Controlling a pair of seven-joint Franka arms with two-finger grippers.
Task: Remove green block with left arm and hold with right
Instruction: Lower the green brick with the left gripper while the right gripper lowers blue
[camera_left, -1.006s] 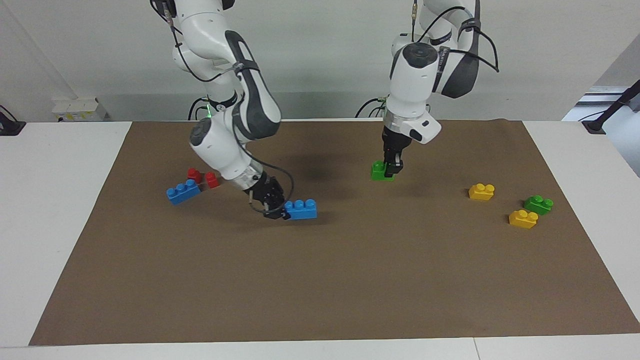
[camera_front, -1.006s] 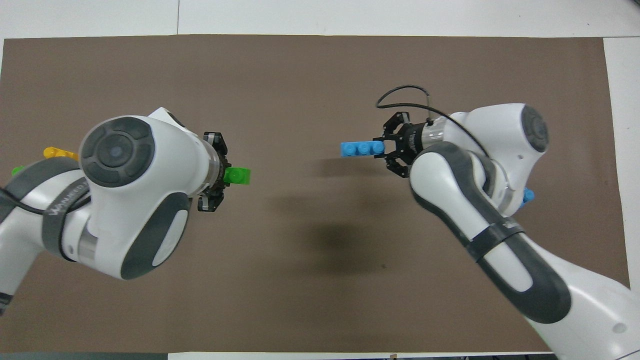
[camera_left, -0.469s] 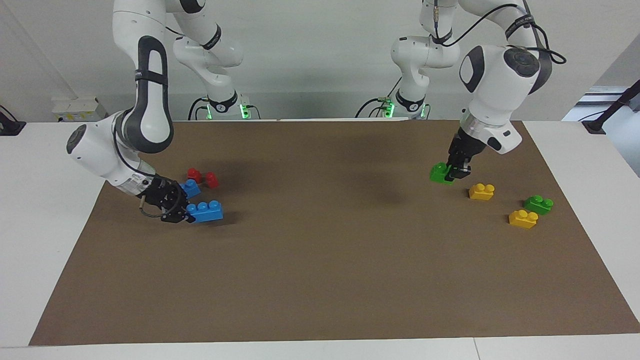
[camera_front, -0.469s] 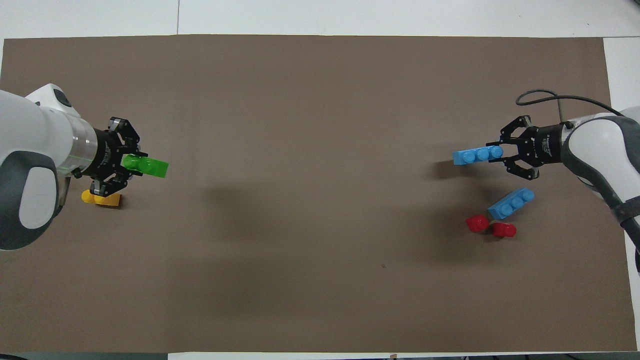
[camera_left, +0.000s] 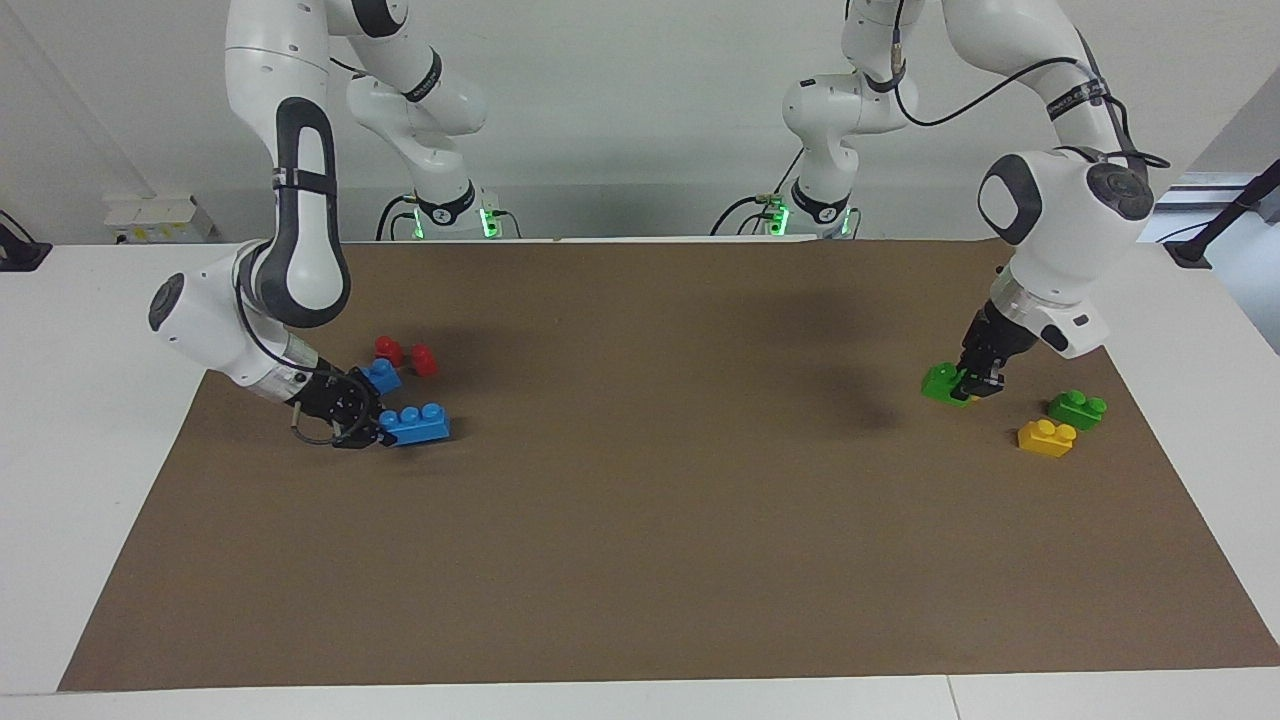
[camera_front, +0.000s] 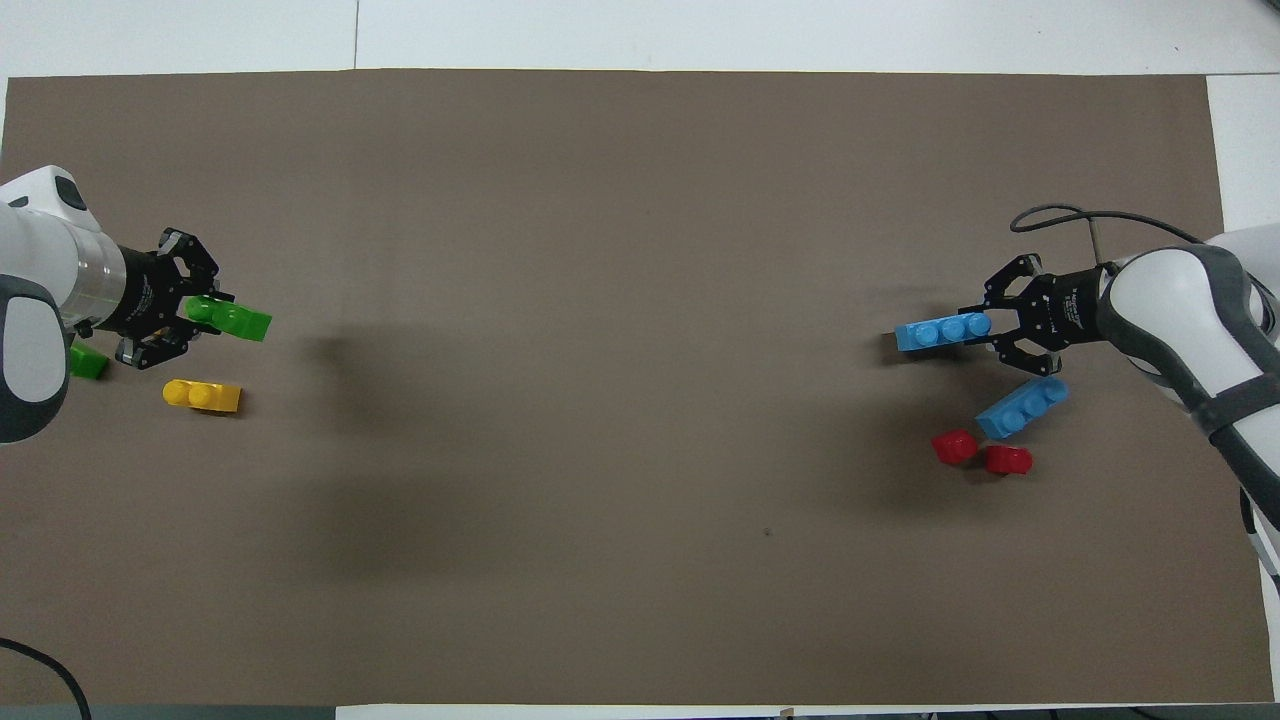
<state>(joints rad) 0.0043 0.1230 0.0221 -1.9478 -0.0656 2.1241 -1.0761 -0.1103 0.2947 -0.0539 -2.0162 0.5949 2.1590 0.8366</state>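
I will release the bright green block from my left gripper on the open mat (camera_front: 257, 299) just beyond the lone yellow brick.
My left gripper (camera_left: 972, 386) is shut on a bright green block (camera_left: 941, 383) and holds it low over the mat at the left arm's end of the table; the block also shows in the overhead view (camera_front: 240, 322), sticking out of the gripper (camera_front: 205, 312). A second green block (camera_left: 1077, 408) lies on the mat close by and shows in the overhead view (camera_front: 88, 362). My right gripper (camera_left: 378, 432) is shut on the end of a blue three-stud brick (camera_left: 418, 422) at the mat, at the right arm's end; both show from above, the gripper (camera_front: 988, 328) and the brick (camera_front: 938, 333).
A yellow brick (camera_left: 1046, 437) lies next to the second green block. Another yellow brick (camera_front: 203, 396) lies just nearer the robots than the held block. A second blue brick (camera_front: 1022, 408) and two red pieces (camera_front: 953, 446) lie near my right gripper.
My left gripper has carried the green block from the middle of the mat toward the left arm's end and lower. My right gripper carried the blue brick toward the right arm's end.
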